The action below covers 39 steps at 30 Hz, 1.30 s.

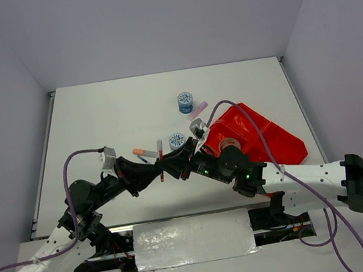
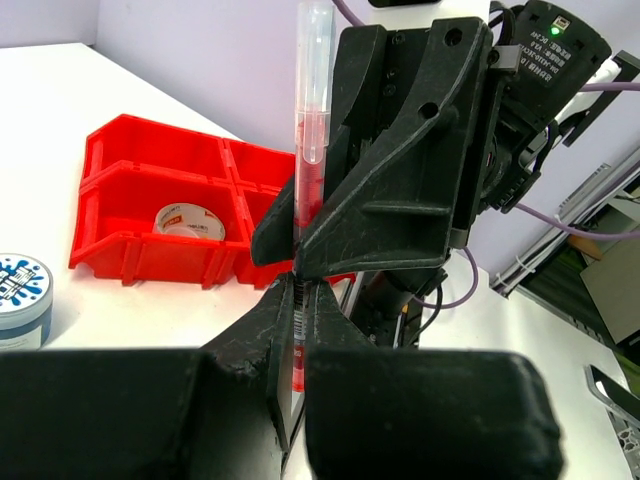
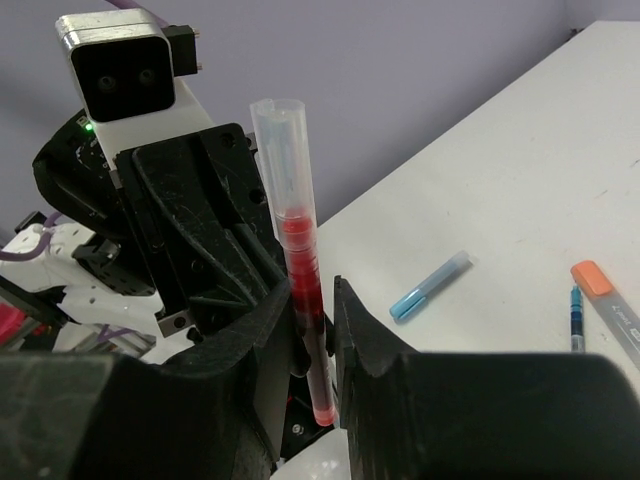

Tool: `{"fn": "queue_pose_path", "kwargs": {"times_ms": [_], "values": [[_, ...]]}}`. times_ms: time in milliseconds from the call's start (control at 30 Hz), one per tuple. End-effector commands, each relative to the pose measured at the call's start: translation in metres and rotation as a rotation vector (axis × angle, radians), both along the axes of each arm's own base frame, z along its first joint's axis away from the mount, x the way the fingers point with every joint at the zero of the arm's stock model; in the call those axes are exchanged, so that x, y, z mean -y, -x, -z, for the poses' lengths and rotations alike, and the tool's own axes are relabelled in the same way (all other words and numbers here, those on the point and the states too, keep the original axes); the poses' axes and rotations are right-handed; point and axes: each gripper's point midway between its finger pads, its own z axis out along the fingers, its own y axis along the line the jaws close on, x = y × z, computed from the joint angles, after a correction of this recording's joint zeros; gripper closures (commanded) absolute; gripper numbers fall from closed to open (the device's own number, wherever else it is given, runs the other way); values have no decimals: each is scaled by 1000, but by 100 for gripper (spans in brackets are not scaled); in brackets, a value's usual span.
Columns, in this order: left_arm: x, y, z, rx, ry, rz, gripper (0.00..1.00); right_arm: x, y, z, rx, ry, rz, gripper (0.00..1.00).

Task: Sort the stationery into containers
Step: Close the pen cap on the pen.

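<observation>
My left gripper should open and take the red pen's clear cap (image 1: 159, 145) while my right gripper holds the pen, because both grippers crowd the pen's lower part.
The red pen (image 1: 160, 154) stands upright above the table between both grippers. My left gripper (image 1: 160, 173) is shut on its lower part, seen close in the left wrist view (image 2: 296, 305). My right gripper (image 1: 174, 167) straddles the same pen (image 3: 300, 270) with its jaws slightly apart (image 3: 318, 330), a thin gap at one finger. The red tray (image 1: 284, 143) lies to the right with the clear tape ring (image 1: 229, 145) in one compartment, also in the left wrist view (image 2: 190, 222). Two patterned tubs (image 1: 185, 101) (image 1: 177, 140) stand on the table.
An orange-tipped marker (image 1: 144, 152) and a thin blue pen (image 3: 577, 322) lie behind my left gripper. A light blue pen (image 3: 430, 285) lies near them. A pink stick (image 1: 201, 107) lies by the far tub. White walls edge the table.
</observation>
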Motion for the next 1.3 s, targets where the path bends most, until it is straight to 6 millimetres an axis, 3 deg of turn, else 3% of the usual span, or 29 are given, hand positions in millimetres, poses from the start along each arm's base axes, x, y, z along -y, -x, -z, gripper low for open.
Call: {"fn": "queue_pose_path", "kwargs": {"times_ms": [0,100,367,400,500,567,600,700,967,1167,1267], "values": [[1,7,-13,73,27,35,100,6,-1,-36,62,-62,25,71],[2,7,-10,69,24,39,100,7,-1,-37,67,-61,25,72],[3,6,-11,61,19,36,99,3,1,-34,72,-45,6,100],[3,6,-11,60,18,37,96,3,2,-33,72,-44,2,100],[4,9,-12,72,19,56,74,2,4,-36,78,-43,-5,100],[4,11,-13,77,19,63,58,2,4,-36,84,-37,-8,100],[3,11,-14,78,19,60,45,2,4,-37,84,-35,-8,100],[1,12,-17,87,14,53,30,3,3,-33,80,-19,0,100],[-5,7,-21,74,3,-1,15,4,5,-28,97,15,-8,100],[-33,-13,-73,72,53,-207,13,4,12,-4,110,122,-52,100],[-37,-16,-97,88,81,-235,16,0,20,5,100,163,-93,100]]}}
